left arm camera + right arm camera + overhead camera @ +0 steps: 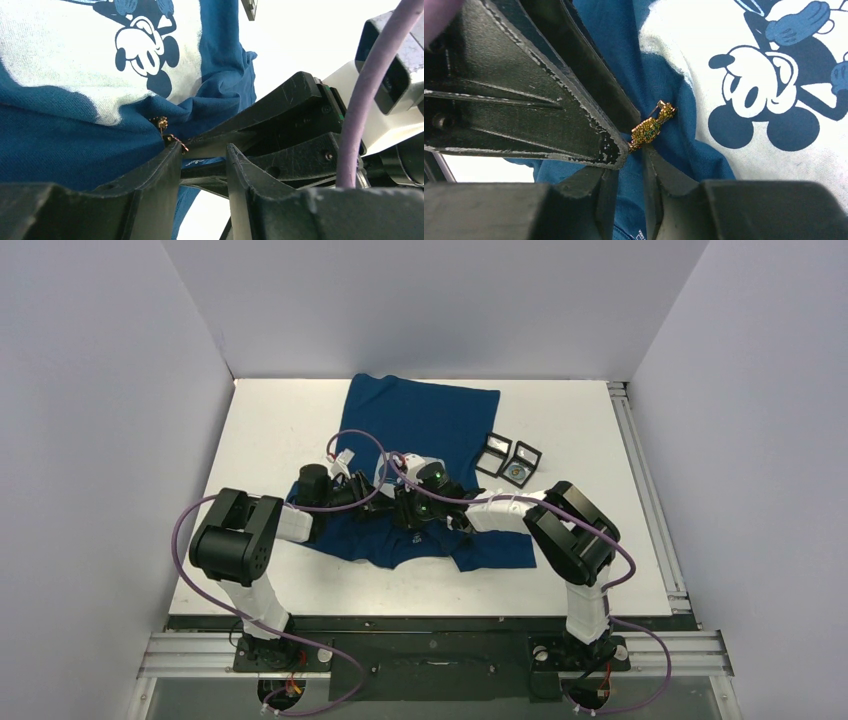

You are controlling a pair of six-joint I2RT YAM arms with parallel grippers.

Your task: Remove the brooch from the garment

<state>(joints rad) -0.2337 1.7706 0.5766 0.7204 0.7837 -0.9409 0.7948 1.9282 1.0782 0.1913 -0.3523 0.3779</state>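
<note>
My right gripper needs to close on the brooch's lower end [634, 145] while my left gripper stays beside the brooch, because my right gripper's fingers are still apart and don't hold the brooch yet.
The garment [430, 415] is a dark blue T-shirt spread on the white table [270, 430]. Its pale mouse print shows in the left wrist view [75, 55] and the right wrist view [684, 45]. The brooch [650, 128], a small gold bar with green stones, is pinned in a raised fold beside the print; it also shows in the left wrist view [170, 135]. My right gripper [630, 161] is slightly open at the fold just below the brooch. My left gripper [202, 147] is open, one fingertip [616, 152] touching the brooch's lower end. Both grippers meet mid-shirt [400, 502].
Two small open black boxes [492, 453] [520, 462] lie on the table just right of the shirt. White walls close in the table at the back and both sides. Purple cables loop over both arms above the shirt.
</note>
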